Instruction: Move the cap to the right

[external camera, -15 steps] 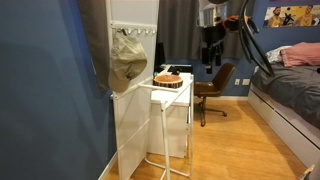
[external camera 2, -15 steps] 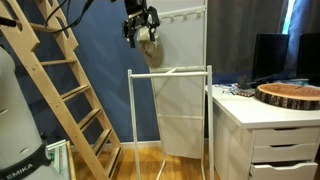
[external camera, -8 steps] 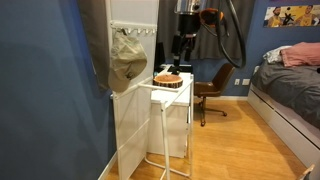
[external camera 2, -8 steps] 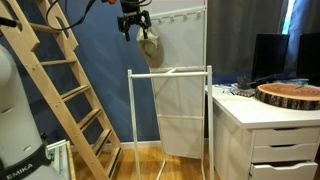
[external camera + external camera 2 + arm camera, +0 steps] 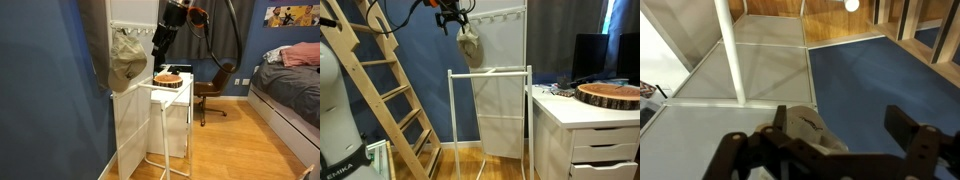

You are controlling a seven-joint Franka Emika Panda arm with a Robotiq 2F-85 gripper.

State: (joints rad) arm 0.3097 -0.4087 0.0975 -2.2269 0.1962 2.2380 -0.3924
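Note:
The upper part of the olive-tan cap (image 5: 127,42), just below its hook, is the place my gripper should go to next, and I should close it there.
An olive-tan cap (image 5: 125,60) hangs from a hook at the top of a white panel rack (image 5: 135,110). It also shows in an exterior view (image 5: 468,44) and low in the wrist view (image 5: 805,137). My gripper (image 5: 159,44) is up at hook height beside the cap, and in an exterior view (image 5: 453,18) it sits just above and to one side of it. In the wrist view my gripper (image 5: 840,125) is open. The cap lies by one finger (image 5: 780,120), partly between the jaws. Nothing is gripped.
A white side table (image 5: 170,95) carrying a round wooden slab (image 5: 168,78) stands against the rack. A wooden ladder (image 5: 375,90) leans on the blue wall. A white drawer unit (image 5: 590,135), a monitor (image 5: 588,55), an office chair (image 5: 215,85) and a bed (image 5: 290,95) stand nearby.
My arm has swung across from near the curtain to the rack, and the gripper now sits at the hooks beside the cap. The cap still hangs in place.

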